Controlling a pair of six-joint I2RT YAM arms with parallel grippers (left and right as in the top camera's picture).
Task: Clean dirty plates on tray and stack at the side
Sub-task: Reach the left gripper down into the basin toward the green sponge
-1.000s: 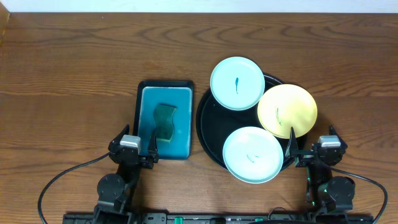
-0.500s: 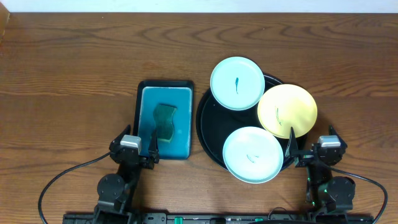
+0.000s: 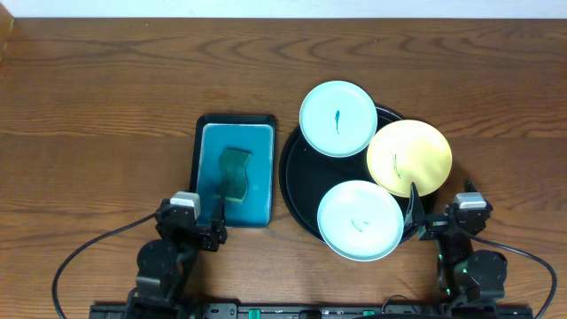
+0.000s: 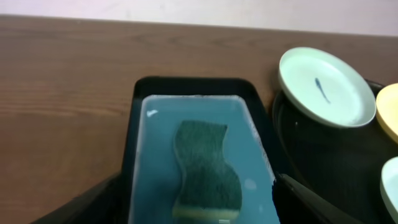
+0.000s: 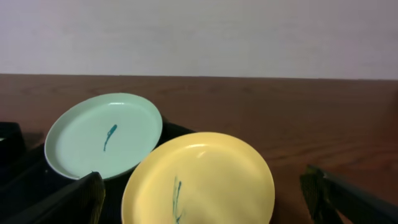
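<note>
The robot's left gripper should next move to the middle of the dark green sponge (image 3: 234,174) (image 4: 204,164) in the rectangular tray and close there.
The round black tray (image 3: 301,177) holds three plates, each with a blue-green smear. A mint plate (image 3: 338,119) overhangs its far rim, a yellow plate (image 3: 409,158) its right rim, and another mint plate (image 3: 361,221) its near rim. My right gripper (image 3: 443,209) stands open near the front edge, right of the near mint plate. In the right wrist view the yellow plate (image 5: 199,180) lies ahead between its spread fingers (image 5: 74,199), apart from them. My left gripper (image 3: 189,214) is open and empty at the rectangular tray's near end.
A rectangular black tray (image 3: 202,133) with a teal inside lies left of the round tray. A dark green sponge (image 3: 233,172) rests in it, straight ahead of my left gripper (image 4: 199,208) in the left wrist view. Bare wooden table (image 3: 106,106) surrounds both trays.
The left arm has shifted slightly at the front edge. The plates, the trays and the sponge have not moved, and the right arm has shifted slightly too.
</note>
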